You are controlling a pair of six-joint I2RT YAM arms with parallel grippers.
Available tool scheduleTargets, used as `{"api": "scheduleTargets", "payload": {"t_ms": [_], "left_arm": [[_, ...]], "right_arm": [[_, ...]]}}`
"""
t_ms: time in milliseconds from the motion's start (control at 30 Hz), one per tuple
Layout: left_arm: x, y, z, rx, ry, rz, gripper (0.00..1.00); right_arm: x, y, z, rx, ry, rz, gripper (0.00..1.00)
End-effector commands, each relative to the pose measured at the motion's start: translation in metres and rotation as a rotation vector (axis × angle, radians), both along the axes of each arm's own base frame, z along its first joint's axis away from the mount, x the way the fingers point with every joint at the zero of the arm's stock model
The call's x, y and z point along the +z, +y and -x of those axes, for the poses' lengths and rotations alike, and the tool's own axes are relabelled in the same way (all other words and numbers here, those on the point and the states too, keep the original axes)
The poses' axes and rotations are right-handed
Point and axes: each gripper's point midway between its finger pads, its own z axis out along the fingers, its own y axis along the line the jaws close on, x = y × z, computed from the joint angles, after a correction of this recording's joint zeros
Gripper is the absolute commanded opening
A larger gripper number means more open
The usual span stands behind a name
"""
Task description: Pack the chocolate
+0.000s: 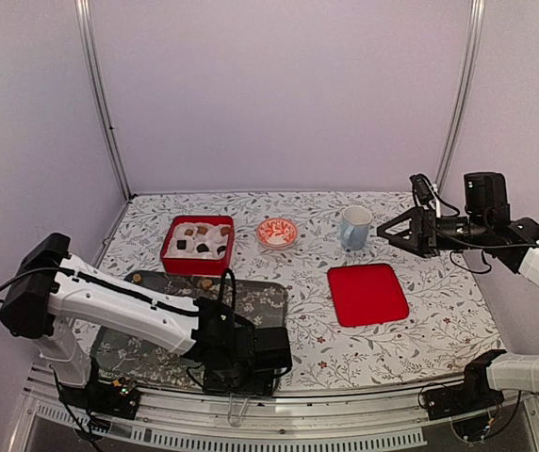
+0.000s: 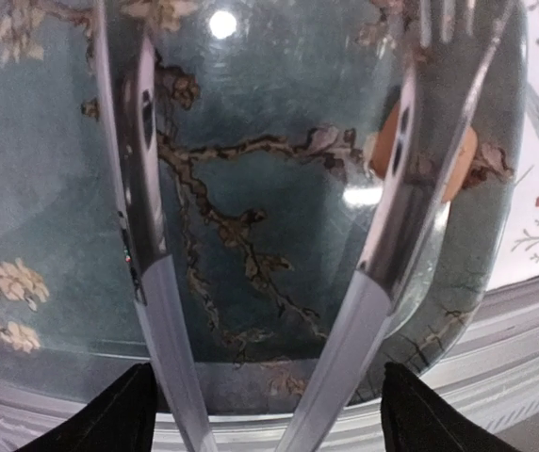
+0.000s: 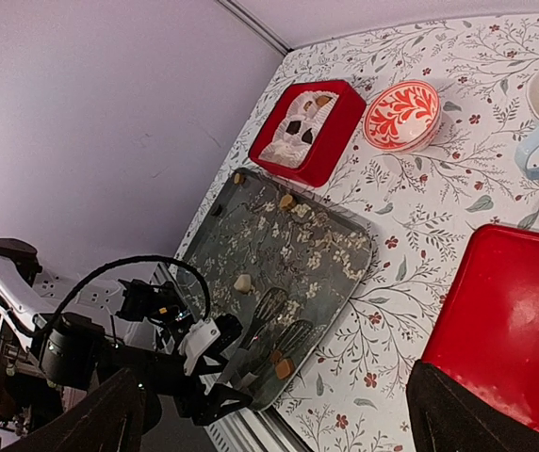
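The robot's right gripper will next grip the red lid at the middle of the outer edge [image 1: 398,287], the edge that faces away from the tray.
Several pieces of chocolate [image 1: 197,240] lie on white paper in a red box [image 1: 169,247], also seen from the right wrist as the red box [image 3: 331,141]. More chocolate pieces [image 3: 242,282] are scattered on a dark floral tray [image 1: 269,297]. My left gripper [image 1: 246,358] hangs over the tray's near right corner, open around metal tongs [image 3: 279,320] whose blades are spread. A caramel piece [image 2: 460,165] lies on the tray [image 2: 279,94] just beyond the right blade. My right gripper [image 1: 403,232] is open and empty, raised at the far right.
A red lid [image 1: 367,294] lies flat right of the tray. A red-and-white patterned bowl [image 1: 277,233] and a pale blue mug [image 1: 354,227] stand behind it. The table's metal front rail [image 2: 533,320] runs just past the tray's corner.
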Motion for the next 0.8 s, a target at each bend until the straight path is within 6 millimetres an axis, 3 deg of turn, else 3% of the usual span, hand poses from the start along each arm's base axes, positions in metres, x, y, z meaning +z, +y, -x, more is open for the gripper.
{"api": "scheduleTargets", "payload": {"t_ms": [0,67,400,600,767], "left_arm": [[0.037,0.0,-0.011,0.027,-0.071,0.029,0.9],[0.054,-0.002,-0.018,0.035,-0.1,0.053,0.99],[0.138,0.023,-0.074,0.064,-0.227,0.182,0.99],[0.165,0.052,-0.137,0.054,-0.306,0.299,0.99],[0.178,0.08,-0.198,0.025,-0.369,0.39,0.99]], "right_arm": [[-0.004,-0.004,0.007,0.008,-0.004,0.016,0.99],[-0.008,-0.007,0.006,-0.008,0.004,0.036,0.99],[-0.067,-0.059,-0.031,-0.202,0.185,0.175,0.99],[-0.106,-0.079,-0.057,-0.262,0.25,0.329,0.9],[-0.143,-0.084,-0.074,-0.27,0.33,0.404,0.74]]}}
